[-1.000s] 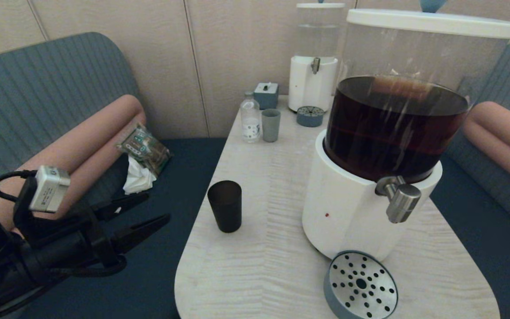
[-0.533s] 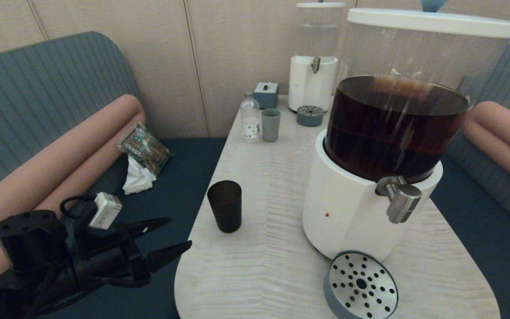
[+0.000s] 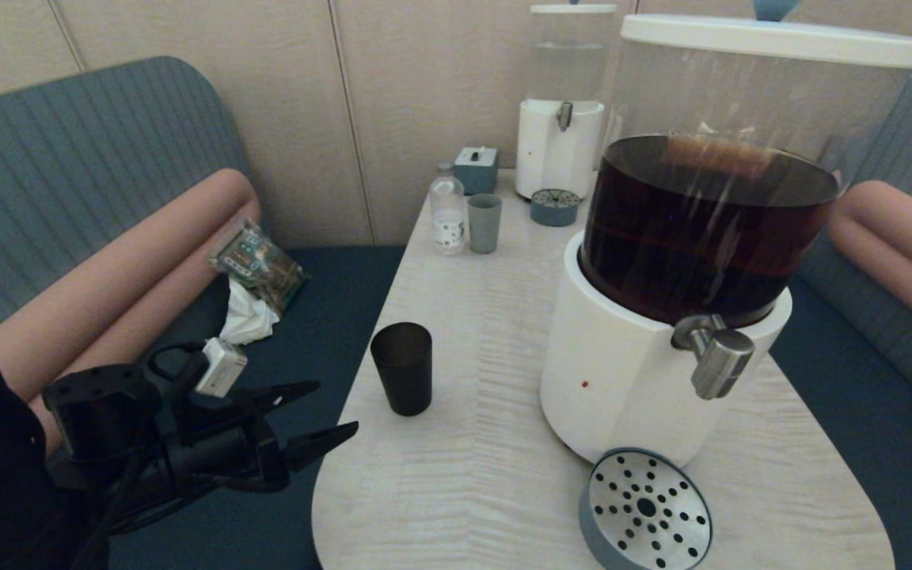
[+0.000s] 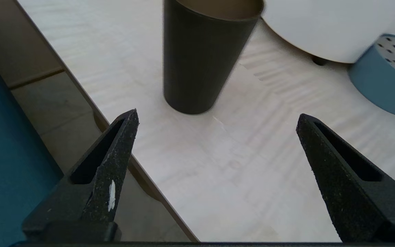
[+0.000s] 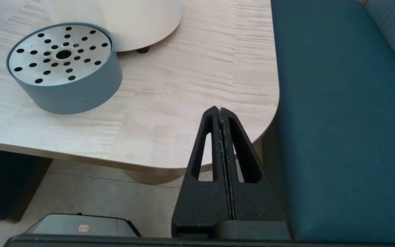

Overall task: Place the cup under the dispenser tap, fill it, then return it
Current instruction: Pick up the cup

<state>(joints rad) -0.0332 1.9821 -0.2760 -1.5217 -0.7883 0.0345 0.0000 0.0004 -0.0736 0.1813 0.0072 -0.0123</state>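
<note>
My left gripper is to go to the black cup next and close around the middle of its body (image 3: 407, 383) (image 4: 202, 61), well below the cup's rim.
The black cup (image 3: 401, 367) stands upright near the left edge of the table (image 3: 488, 332), empty as far as I can see; the left wrist view has the cup (image 4: 201, 58) ahead of the fingers. My left gripper (image 3: 336, 410) hovers at the table's left front edge, open wide, with nothing between its fingers, a short way from the cup. The steel dispenser tap (image 3: 716, 360) juts from the white-based dispenser (image 3: 646, 372) holding dark liquid. My right gripper (image 5: 219, 110) is shut and empty, parked by the table's right front corner; it does not show in the head view.
A round blue drip tray (image 3: 644, 508) with a perforated steel top lies below the tap. At the far end stand a pale grey-green cup (image 3: 484, 223), a small bottle (image 3: 447, 212), a box (image 3: 476, 169) and a clear-liquid dispenser (image 3: 560, 119). Benches flank the table.
My left gripper has swung down and rightward toward the table edge and the cup, and its fingers have stayed just as wide open. The cup has stayed put.
</note>
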